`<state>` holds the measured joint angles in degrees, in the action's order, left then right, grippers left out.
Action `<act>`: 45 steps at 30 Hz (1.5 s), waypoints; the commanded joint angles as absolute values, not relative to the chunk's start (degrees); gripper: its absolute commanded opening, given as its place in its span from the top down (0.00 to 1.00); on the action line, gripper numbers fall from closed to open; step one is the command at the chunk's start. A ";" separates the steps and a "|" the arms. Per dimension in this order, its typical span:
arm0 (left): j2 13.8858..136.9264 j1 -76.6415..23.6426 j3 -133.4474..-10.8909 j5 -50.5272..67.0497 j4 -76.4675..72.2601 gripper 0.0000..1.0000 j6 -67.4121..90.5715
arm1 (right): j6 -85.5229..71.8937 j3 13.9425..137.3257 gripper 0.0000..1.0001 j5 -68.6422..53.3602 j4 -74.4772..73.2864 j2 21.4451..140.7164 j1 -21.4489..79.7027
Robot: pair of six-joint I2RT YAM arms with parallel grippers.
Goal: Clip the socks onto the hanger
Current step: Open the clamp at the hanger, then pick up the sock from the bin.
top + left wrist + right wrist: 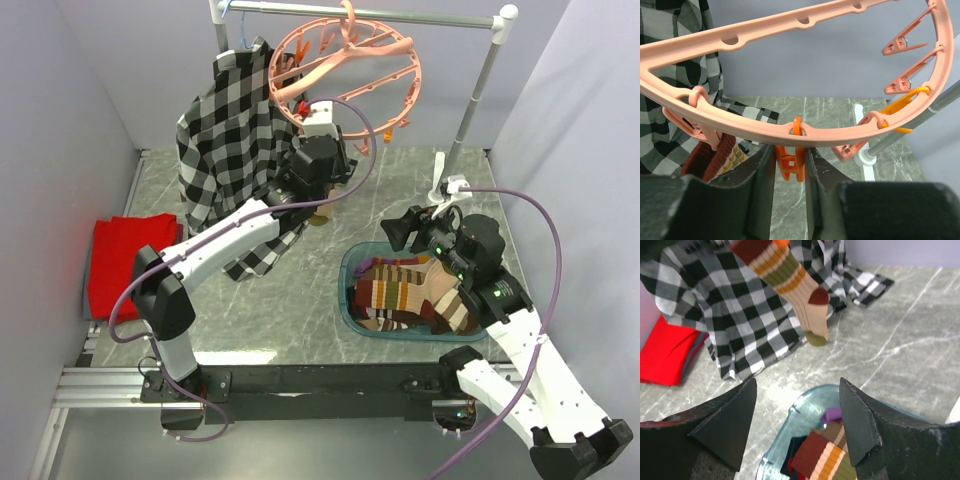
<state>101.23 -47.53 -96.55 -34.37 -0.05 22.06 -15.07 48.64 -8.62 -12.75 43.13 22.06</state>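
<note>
The robot's right gripper will next move to the dark red cuff [363,293] [806,450] of the striped sock in the teal bin and close there.
The salmon-pink hanger [350,65] hangs from the rail, and its ring crosses the left wrist view [765,125]. My left gripper [308,108] is raised to the ring, its jaws [790,152] shut on an orange clip [790,167] dangling from it. A striped sock [715,157] hangs from a pink clip just left of that; it also shows in the right wrist view [790,280]. My right gripper [398,232] is open and empty [797,385] above the far-left corner of a teal bin [350,275]. The bin holds several striped socks [410,290], also seen in the right wrist view [820,460].
A black-and-white plaid shirt [225,130] hangs from the grey rail [400,18] left of the hanger, draping onto the table. A red cloth [120,260] lies at the left edge. The rail's right post [475,90] stands on a white foot [861,150].
</note>
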 commanded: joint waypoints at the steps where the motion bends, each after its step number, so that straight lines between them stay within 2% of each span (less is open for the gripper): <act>1: 99.93 -47.55 -100.54 -34.72 2.28 0.76 22.15 | -14.41 47.73 0.26 -8.96 -14.94 42.01 21.71; 4: 99.76 -47.64 -101.60 -34.63 4.56 0.84 22.24 | -14.59 47.81 0.26 -9.32 -17.56 42.62 21.80; 10: 100.90 -47.37 -105.29 -34.19 10.62 0.90 22.15 | -14.94 49.66 0.26 -9.24 -25.73 48.07 22.15; 15: 101.42 -47.02 -107.31 -32.96 13.70 0.93 22.15 | -14.68 51.85 0.28 -1.42 -32.42 56.41 30.13; 19: 102.13 -46.76 -108.81 -31.47 16.08 0.96 22.76 | -13.80 51.77 0.34 -0.52 -33.23 60.99 34.80; 25: 102.22 -46.67 -109.60 -30.59 18.28 0.98 23.29 | -10.81 51.68 0.51 -0.70 -32.52 66.26 40.24; 38: 102.48 -46.49 -110.30 -29.36 19.60 0.98 24.08 | -12.56 49.31 0.51 4.12 -27.51 77.78 42.89; 45: 102.66 -46.58 -110.92 -29.18 20.21 0.99 24.08 | -14.67 48.08 0.55 5.97 -26.54 80.42 42.89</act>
